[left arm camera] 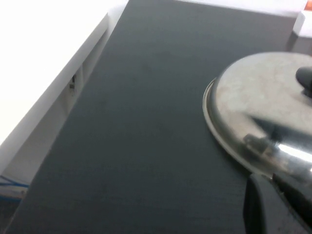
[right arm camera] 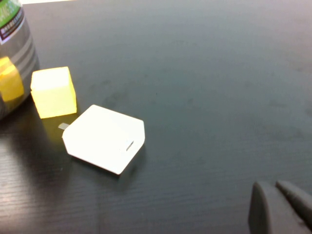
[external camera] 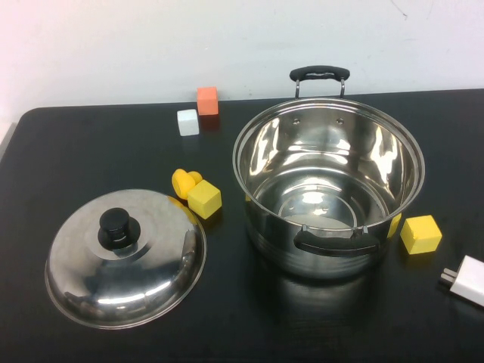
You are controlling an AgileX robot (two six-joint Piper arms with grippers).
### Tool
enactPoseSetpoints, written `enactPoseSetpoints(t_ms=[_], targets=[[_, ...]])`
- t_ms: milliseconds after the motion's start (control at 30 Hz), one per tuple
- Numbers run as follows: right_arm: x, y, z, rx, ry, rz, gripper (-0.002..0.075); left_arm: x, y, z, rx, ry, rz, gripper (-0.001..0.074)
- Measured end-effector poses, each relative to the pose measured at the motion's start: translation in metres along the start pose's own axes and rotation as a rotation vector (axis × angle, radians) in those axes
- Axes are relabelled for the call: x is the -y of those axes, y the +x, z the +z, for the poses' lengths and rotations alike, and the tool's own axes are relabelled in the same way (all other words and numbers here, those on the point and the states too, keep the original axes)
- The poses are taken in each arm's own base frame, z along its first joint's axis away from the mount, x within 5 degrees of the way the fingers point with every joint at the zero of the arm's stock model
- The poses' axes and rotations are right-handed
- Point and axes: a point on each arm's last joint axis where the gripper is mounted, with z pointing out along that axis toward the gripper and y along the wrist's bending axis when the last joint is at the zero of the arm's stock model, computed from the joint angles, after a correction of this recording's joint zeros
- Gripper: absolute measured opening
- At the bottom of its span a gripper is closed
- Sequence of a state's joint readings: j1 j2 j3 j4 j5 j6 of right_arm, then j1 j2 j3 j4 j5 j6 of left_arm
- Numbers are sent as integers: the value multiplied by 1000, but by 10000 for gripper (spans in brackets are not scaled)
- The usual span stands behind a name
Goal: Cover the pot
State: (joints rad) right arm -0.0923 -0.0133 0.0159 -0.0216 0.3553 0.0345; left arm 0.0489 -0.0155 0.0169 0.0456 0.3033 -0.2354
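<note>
My left gripper needs to move to the black knob [external camera: 116,226] [left arm camera: 306,79] of the steel lid next and close there, because the lid has to cover the pot.
The large shiny steel pot [external camera: 329,189] stands open and empty at the middle right of the black table, with one black handle at the far side and one at the near side. Its side also shows in the right wrist view [right arm camera: 14,63]. The domed steel lid [external camera: 125,257] with a black knob [external camera: 115,225] lies on the table at the front left, apart from the pot. It also shows in the left wrist view [left arm camera: 263,107]. My left gripper [left arm camera: 270,178] is shut and empty, just beside the lid's rim. My right gripper [right arm camera: 273,184] is shut and empty, over bare table near the white plug. Neither arm shows in the high view.
A yellow cube [external camera: 204,199] and a yellow duck-like toy [external camera: 184,181] lie between lid and pot. A white cube [external camera: 187,122] and an orange cube [external camera: 207,100] sit at the back. Another yellow cube [external camera: 420,234] and a white plug adapter [external camera: 467,280] lie right of the pot. The table's left edge [left arm camera: 105,44] is near the lid.
</note>
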Motion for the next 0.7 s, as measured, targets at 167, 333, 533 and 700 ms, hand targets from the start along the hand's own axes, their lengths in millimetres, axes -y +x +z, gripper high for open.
enactPoseSetpoints(t_ms=[167,333,533,700], targets=[[0,0,0,0,0,0,-2,2,-4,0,54,23,-34,-3],[0,0,0,0,0,0,-2,4,-15,-1,179,53,-42,-3],[0,0,0,0,0,0,-2,9,-36,-8,422,98,17,-3],[0,0,0,0,0,0,-2,13,-49,-15,585,131,75,-3]])
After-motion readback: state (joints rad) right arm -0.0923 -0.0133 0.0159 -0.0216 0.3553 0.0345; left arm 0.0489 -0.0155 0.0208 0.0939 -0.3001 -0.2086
